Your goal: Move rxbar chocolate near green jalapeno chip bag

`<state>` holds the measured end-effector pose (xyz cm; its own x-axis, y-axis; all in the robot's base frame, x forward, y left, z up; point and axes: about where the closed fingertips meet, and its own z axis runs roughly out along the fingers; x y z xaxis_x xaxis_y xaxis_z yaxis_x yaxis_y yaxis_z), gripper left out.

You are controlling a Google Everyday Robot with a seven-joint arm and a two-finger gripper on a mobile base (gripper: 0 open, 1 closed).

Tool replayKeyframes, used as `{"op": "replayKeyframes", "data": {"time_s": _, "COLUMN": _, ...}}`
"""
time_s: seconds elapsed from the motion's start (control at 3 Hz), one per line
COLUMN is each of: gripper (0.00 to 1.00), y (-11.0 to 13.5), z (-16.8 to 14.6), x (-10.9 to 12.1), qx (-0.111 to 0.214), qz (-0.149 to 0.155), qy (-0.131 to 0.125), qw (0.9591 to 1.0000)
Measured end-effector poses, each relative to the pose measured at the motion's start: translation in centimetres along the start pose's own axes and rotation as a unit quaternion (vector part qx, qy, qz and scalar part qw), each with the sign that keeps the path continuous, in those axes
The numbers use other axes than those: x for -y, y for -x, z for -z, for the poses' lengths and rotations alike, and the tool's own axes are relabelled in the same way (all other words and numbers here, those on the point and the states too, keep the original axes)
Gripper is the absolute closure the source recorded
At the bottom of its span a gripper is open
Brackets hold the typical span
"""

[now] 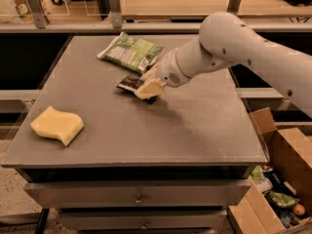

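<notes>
Next, I release the rxbar chocolate, now held low in front of the bag, on the table, close against the front edge of the green jalapeno chip bag (131,75).
The green jalapeno chip bag (130,52) lies flat at the back middle of the grey table (195,130). The rxbar chocolate (129,84), a dark wrapper with a white patch, is held just in front of the bag, low over the table. My gripper (148,87) is shut on the bar's right end, its tan fingers (151,88) covering part of it. The white arm (234,48) reaches in from the right.
A yellow wavy sponge (57,126) lies at the front left of the table. An open cardboard box (280,179) with items stands on the floor to the right. A shelf rail (146,27) runs behind the table.
</notes>
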<state>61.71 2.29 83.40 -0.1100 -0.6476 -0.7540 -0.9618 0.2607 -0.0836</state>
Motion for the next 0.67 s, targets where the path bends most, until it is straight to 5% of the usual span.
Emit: {"op": "replayKeyframes", "data": {"time_s": 0.67, "gripper": 1.0, "y": 2.8, "z": -2.4, "x": 0.9, "qx": -0.011, "qz": 0.016, "qy": 0.0, "qw": 0.9998}}
